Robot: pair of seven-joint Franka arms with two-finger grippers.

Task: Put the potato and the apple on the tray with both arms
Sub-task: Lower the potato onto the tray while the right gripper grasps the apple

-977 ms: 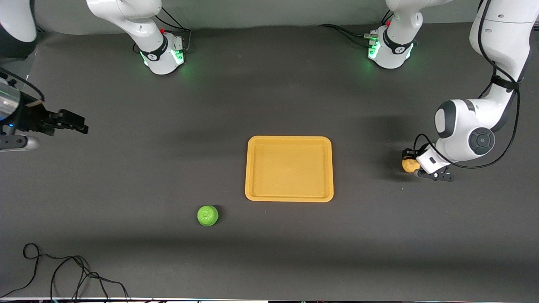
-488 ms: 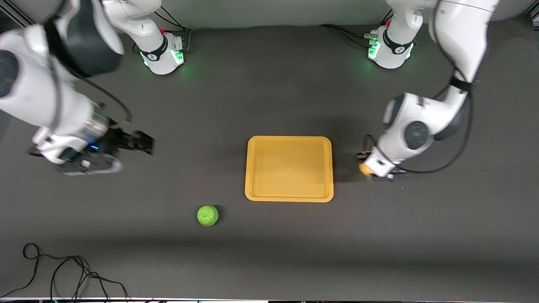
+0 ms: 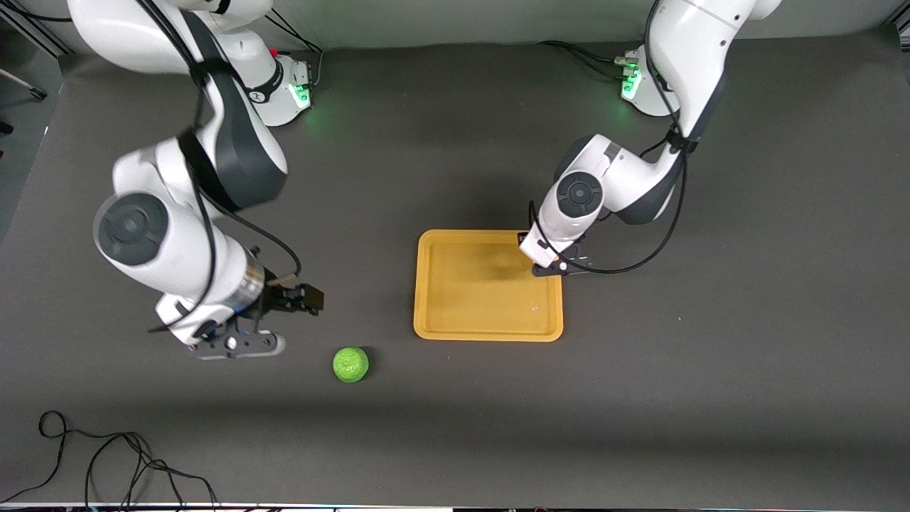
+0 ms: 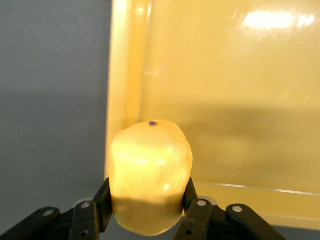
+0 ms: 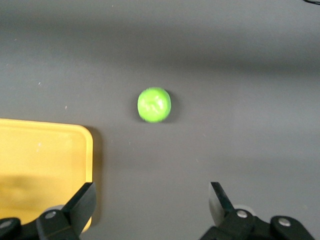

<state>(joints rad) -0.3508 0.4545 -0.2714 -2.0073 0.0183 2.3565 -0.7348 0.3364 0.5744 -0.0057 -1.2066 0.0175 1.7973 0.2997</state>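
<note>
The robot's right gripper needs to next go to the green cabbage beside the yellow-orange tray and close on the cabbage's middle [image 3: 350, 364] [image 5: 154, 105], one finger on each side.
The yellow-orange potato [image 4: 150, 165] is clamped between the black fingers of my left gripper [image 4: 147, 200]. In the front view my left gripper [image 3: 527, 250] is over the corner of the yellow-orange tray [image 3: 426, 313] toward the left arm's end, and the wrist hides the potato. The tray [image 4: 225, 100] has nothing in it. The green cabbage [image 3: 350, 364] lies on the table, nearer the front camera than the tray. My right gripper [image 3: 313, 299] is open and empty above the table beside the cabbage. In the right wrist view the cabbage [image 5: 154, 104] is ahead of the open gripper [image 5: 152, 205], apart from it.
The table is a dark mat. The tray's corner [image 5: 40, 160] shows beside one right finger. A loose black cable [image 3: 106, 462] lies at the table's front edge toward the right arm's end. The arm bases [image 3: 281, 92] stand along the back.
My left gripper has carried the potato from the table at the left arm's end to over the tray's corner. My right arm has swung in toward the cabbage.
</note>
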